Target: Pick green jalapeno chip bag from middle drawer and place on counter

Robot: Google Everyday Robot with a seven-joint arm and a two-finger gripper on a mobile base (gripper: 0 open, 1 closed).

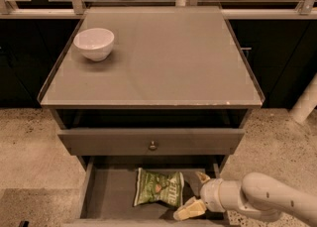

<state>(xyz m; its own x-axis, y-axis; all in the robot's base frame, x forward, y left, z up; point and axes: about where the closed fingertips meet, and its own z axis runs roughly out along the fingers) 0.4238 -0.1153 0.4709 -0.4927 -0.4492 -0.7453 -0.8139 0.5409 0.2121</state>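
Note:
My gripper is going to take the green jalapeno chip bag next, and it will close on the bag's end [176,188] that faces the white post.
The green jalapeno chip bag [159,188] lies flat on the grey floor of the open middle drawer [110,195], near its middle. My gripper [194,194] reaches in from the lower right and sits just right of the bag. Its two pale fingers are spread, one fingertip [202,177] behind and one fingertip [187,212] in front, with nothing between them. The counter [163,57] is the glossy grey-beige cabinet top above the drawers.
A white bowl [94,43] stands on the counter's back left corner. A closed drawer front with a small round knob [152,145] sits above the open drawer. Speckled floor lies on both sides. A white post [304,103] stands at right.

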